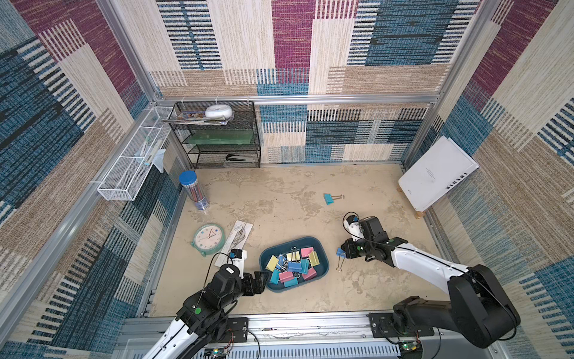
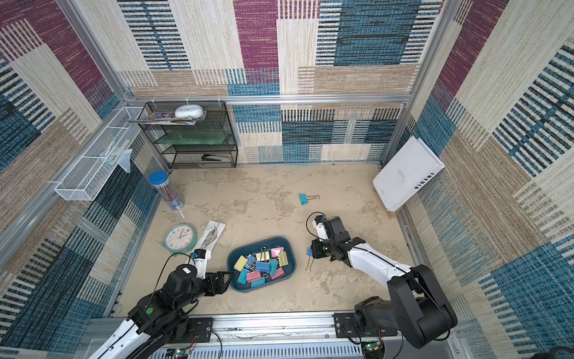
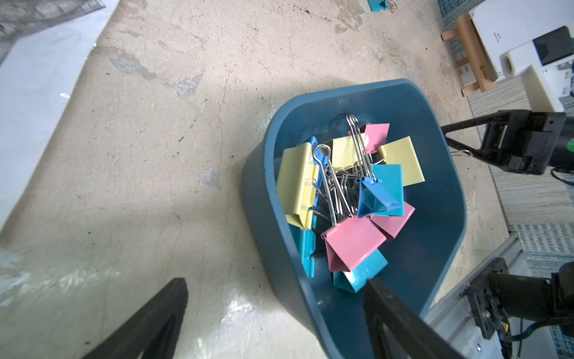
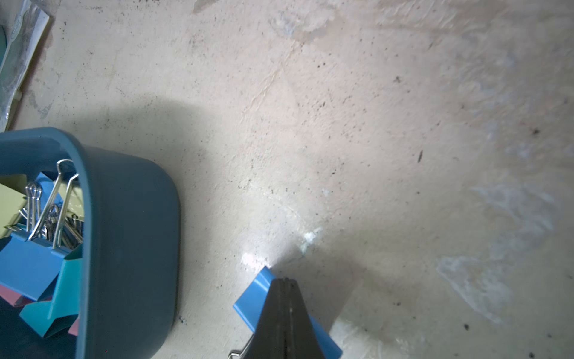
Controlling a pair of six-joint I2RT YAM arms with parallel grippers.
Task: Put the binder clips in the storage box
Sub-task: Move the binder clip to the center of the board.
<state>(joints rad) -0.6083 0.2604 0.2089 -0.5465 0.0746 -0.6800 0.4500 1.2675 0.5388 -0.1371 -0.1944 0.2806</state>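
Observation:
Next, my right gripper sets the blue binder clip down and lets go of it on the table (image 1: 333,273) close beside the front corner of the storage box.
The dark teal storage box (image 1: 325,264) (image 2: 292,262) sits front centre, holding several pink, yellow and blue binder clips (image 1: 292,267) (image 3: 351,199). My left gripper (image 1: 262,281) (image 3: 278,281) is open astride the box's left wall (image 3: 264,199), one finger inside and one outside, gripping nothing. My right gripper (image 1: 343,252) (image 4: 284,281) hangs just right of the box (image 4: 133,233), shut on a blue binder clip (image 1: 340,251) (image 4: 253,300) whose silver wire handle (image 1: 340,266) dangles. One teal binder clip (image 1: 328,199) (image 2: 303,199) lies loose farther back.
A round clock (image 1: 208,239) and a flat ruler packet (image 1: 237,236) lie left of the box. A pencil tube (image 1: 194,191), a black mesh rack (image 1: 223,136) and a white mesh basket (image 1: 133,164) stand at the back left. A white book (image 1: 435,174) leans at the right wall.

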